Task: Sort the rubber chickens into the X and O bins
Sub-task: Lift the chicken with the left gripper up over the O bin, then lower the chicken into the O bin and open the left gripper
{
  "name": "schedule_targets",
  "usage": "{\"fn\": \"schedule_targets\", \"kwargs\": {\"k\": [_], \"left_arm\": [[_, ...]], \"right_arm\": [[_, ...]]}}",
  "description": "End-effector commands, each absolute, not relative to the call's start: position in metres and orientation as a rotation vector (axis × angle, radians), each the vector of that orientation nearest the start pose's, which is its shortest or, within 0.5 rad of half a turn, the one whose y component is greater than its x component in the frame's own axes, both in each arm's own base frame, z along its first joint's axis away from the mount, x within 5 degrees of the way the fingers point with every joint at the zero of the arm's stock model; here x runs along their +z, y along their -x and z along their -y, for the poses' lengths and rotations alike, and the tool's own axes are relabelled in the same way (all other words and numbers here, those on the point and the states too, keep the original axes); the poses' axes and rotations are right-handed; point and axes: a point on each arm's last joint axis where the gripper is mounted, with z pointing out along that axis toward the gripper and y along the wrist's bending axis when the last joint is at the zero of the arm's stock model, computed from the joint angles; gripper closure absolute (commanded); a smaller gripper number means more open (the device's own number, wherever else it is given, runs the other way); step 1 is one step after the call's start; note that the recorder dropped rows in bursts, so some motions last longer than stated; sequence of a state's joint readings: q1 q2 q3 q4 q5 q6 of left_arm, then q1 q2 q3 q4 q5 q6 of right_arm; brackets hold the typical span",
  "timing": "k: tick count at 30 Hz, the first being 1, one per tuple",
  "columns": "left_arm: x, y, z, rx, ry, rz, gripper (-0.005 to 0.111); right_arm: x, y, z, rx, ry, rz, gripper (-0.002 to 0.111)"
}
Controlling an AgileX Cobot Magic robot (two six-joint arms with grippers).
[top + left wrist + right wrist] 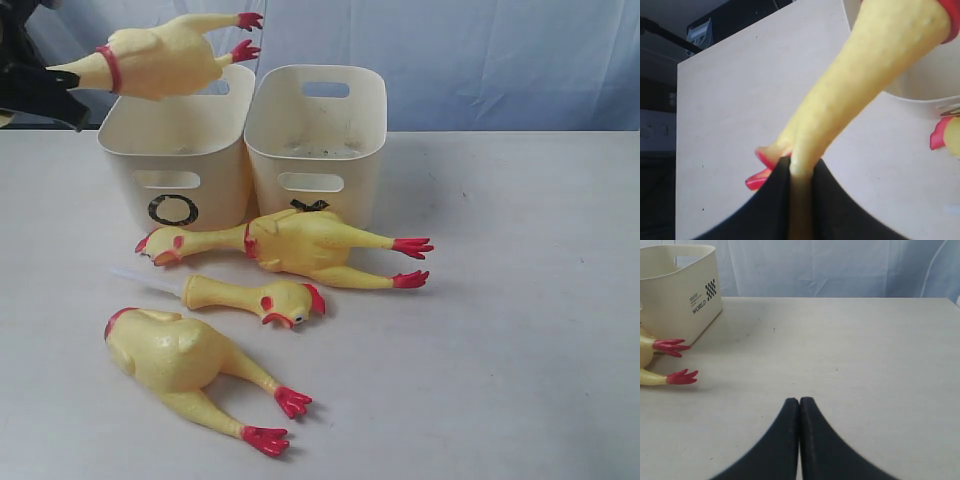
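Observation:
Next, my left gripper releases the large rubber chicken inside the O bin [166, 136] [936, 67]. Its neck will lean over the bin's rim.
My left gripper [50, 88] is shut on the neck of a large rubber chicken [160, 60] and holds it in the air over the O bin [175, 150]. In the left wrist view the fingers clamp that yellow neck [865, 75] at the gripper [801, 161]. The X bin [315, 130] stands right of the O bin, its mark mostly hidden. A second large chicken [300, 243] lies in front of both bins. A loose chicken [250, 297] head and neck lies nearer, and a large headless chicken [175, 350] body nearest. My right gripper [799, 402] is shut and holds nothing above bare table.
The right wrist view shows a cream bin wall [680, 290] labelled WORLD, with two red chicken feet [672, 346] beside it. A pale blue curtain [480, 50] hangs behind the white table [520, 300]. My right gripper is outside the exterior view.

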State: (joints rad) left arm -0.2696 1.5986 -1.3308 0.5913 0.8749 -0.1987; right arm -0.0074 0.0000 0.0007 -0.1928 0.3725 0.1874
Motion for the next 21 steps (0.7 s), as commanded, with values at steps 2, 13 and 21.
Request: {"fn": "schedule_targets", "kwargs": {"k": [2,13,21], "left_arm": [[0.317,-0.353,0.052,0.593,-0.348,-2.424,0.107],[0.303,-0.361,0.052,0.648,-0.365,-2.461,0.107],[0.288,-0.367,0.052,0.681,-0.385,-2.504,0.107]], "right_arm": [[0.181,-0.053,0.007,-0.066,-0.061,-1.837,0.108],[0.181,-0.053,0.007,-0.064,-0.062,-1.837,0.108],[0.181,-0.053,0.007,-0.064,-0.062,-1.837,0.108]]}}
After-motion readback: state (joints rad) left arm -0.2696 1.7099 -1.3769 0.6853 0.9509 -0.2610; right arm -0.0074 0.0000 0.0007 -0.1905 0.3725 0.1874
